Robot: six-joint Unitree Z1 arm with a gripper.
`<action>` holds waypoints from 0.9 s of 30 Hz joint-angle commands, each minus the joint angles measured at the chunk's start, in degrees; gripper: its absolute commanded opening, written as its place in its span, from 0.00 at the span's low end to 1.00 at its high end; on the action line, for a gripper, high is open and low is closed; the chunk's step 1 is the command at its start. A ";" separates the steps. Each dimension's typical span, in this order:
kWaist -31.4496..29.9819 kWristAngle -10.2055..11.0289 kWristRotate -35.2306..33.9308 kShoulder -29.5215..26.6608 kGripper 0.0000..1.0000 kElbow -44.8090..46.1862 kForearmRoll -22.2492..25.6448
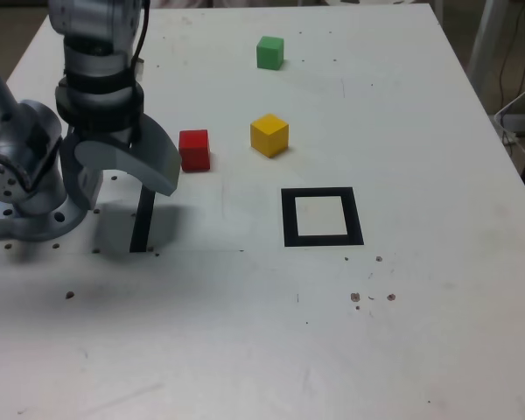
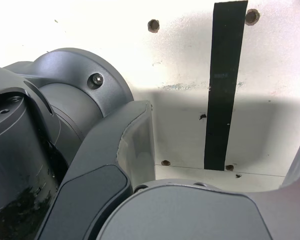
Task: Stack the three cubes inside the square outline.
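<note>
My gripper should next close on the opposite sides of the red cube [image 1: 194, 151], the one closest to the straight piece of black tape.
Three cubes lie apart on the white table in the exterior view: a green cube [image 1: 269, 52] at the far side, a yellow cube [image 1: 269, 135] nearer the middle, and a red cube [image 1: 194, 150] to its left. The square outline [image 1: 289, 219], black tape around a white centre, has nothing inside it and lies nearer than the yellow cube. My gripper [image 1: 162, 175] hangs folded close to the arm's base at the exterior view's left, just left of the red cube, jaws wide open and holding nothing. No cube or outline shows in the wrist view.
A straight black tape strip [image 1: 143, 223] [image 2: 222, 85] runs on the table beneath the gripper. The arm's grey base [image 1: 31, 188] stands at the exterior view's left edge. Small dark specks and screw holes dot the table. Cables hang past the table's right edge.
</note>
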 commanded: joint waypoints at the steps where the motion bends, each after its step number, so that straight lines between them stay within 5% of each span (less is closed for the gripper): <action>1: 0.07 -0.09 0.13 -0.45 0.99 -0.22 0.17; 14: 0.07 0.30 0.19 -0.82 1.00 0.15 -0.02; 27: 3.01 3.70 0.92 -0.57 1.00 -2.09 -0.66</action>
